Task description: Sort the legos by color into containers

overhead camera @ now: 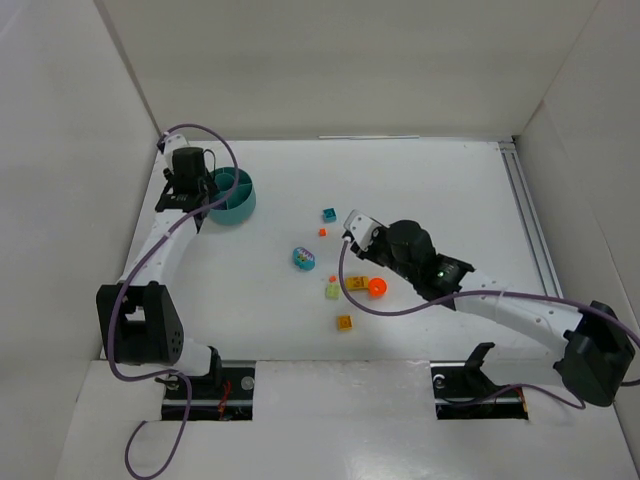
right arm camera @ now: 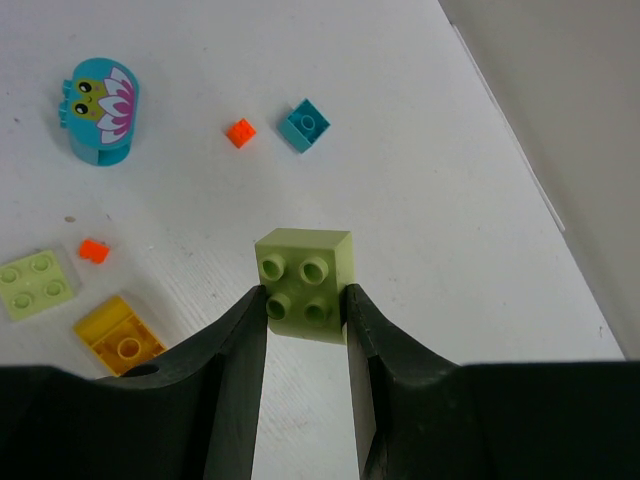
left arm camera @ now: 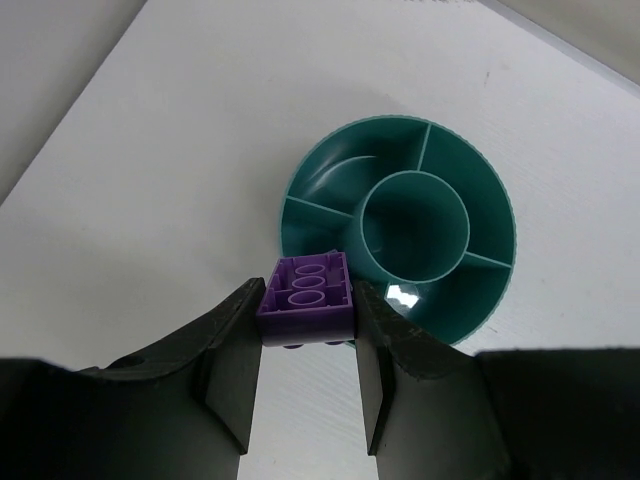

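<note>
My left gripper needs to let go of the purple brick into the teal divided bowl's outer compartment (overhead camera: pixel 216 201) (left arm camera: pixel 333 276) that is closest to that same gripper.
My left gripper (left arm camera: pixel 306 320) is shut on a purple brick (left arm camera: pixel 306 296), studs down, held above the table beside the near rim of the teal divided bowl (left arm camera: pixel 330 180). The bowl's compartments that show look empty. From above, the left gripper (overhead camera: pixel 190 200) is just left of the bowl (overhead camera: pixel 240 208). My right gripper (right arm camera: pixel 305 300) is shut on a lime green brick (right arm camera: pixel 303 270) and holds it above the table; from above it (overhead camera: pixel 352 236) is at mid-table. Loose legos lie below: a teal brick (right arm camera: pixel 304 125), tiny orange bits (right arm camera: pixel 240 132), a lime plate (right arm camera: pixel 35 285), a yellow brick (right arm camera: pixel 120 335).
A teal owl-faced piece (overhead camera: pixel 303 258) lies mid-table. An orange round piece (overhead camera: pixel 377 288) and a yellow brick (overhead camera: pixel 344 322) lie nearer the front. White walls enclose the table on the left, back and right.
</note>
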Available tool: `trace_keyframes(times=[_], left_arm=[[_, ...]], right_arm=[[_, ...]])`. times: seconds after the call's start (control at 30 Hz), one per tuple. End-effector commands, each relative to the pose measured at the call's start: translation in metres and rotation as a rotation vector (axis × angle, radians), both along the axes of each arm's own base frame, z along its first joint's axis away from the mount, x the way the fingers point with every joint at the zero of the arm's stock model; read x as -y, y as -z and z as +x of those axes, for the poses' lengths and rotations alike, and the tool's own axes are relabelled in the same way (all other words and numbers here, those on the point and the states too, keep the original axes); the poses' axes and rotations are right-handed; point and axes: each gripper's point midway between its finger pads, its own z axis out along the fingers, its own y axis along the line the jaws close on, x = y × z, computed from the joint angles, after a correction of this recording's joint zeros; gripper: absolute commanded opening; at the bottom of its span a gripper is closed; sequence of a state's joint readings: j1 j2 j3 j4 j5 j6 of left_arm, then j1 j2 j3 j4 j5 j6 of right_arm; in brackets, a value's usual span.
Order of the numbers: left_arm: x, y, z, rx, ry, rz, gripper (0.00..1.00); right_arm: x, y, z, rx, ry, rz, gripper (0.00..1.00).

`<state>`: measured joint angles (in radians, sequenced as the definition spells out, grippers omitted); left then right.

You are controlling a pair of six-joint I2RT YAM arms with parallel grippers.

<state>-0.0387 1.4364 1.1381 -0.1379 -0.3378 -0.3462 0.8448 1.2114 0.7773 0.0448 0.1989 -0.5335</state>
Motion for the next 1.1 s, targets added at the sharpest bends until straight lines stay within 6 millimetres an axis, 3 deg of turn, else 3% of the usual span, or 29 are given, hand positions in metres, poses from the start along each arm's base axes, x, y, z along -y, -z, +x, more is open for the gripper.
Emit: trace_keyframes(times=[0.0,0.23,0.4,0.63,0.77,0.9,0.97,1.07], left_arm=[[0.008,-0.020,0.014,0.081,0.121,0.034,0.00],[0.013,-0.008,0.022,0.090,0.213,0.022,0.00],[0.006,0.021,0.028,-0.001,0.180,0.032,0.00],[0.006,0.035,0.034,-0.049,0.180,0.028,0.00],[0.007,0.034,0.035,-0.037,0.176,0.021,0.00],[0.006,0.031,0.025,-0.032,0.161,0.015,0.00],[0.006,0.013,0.021,0.026,0.153,0.007,0.00],[-0.001,0.004,0.013,0.068,0.100,0.016,0.00]], right_arm=[[0.003,-0.033,0.002,0.038,0.003,0.094,0.09],[0.017,-0.038,0.004,0.050,0.018,0.102,0.09],[0.023,-0.034,0.004,0.044,0.029,0.095,0.09],[0.028,-0.037,0.004,0.057,0.035,0.096,0.09],[0.027,-0.037,0.003,0.055,0.026,0.098,0.09],[0.025,-0.037,0.003,0.053,0.017,0.100,0.10],[0.024,-0.037,0.002,0.050,0.009,0.102,0.10],[0.022,-0.033,0.002,0.040,0.000,0.096,0.10]])
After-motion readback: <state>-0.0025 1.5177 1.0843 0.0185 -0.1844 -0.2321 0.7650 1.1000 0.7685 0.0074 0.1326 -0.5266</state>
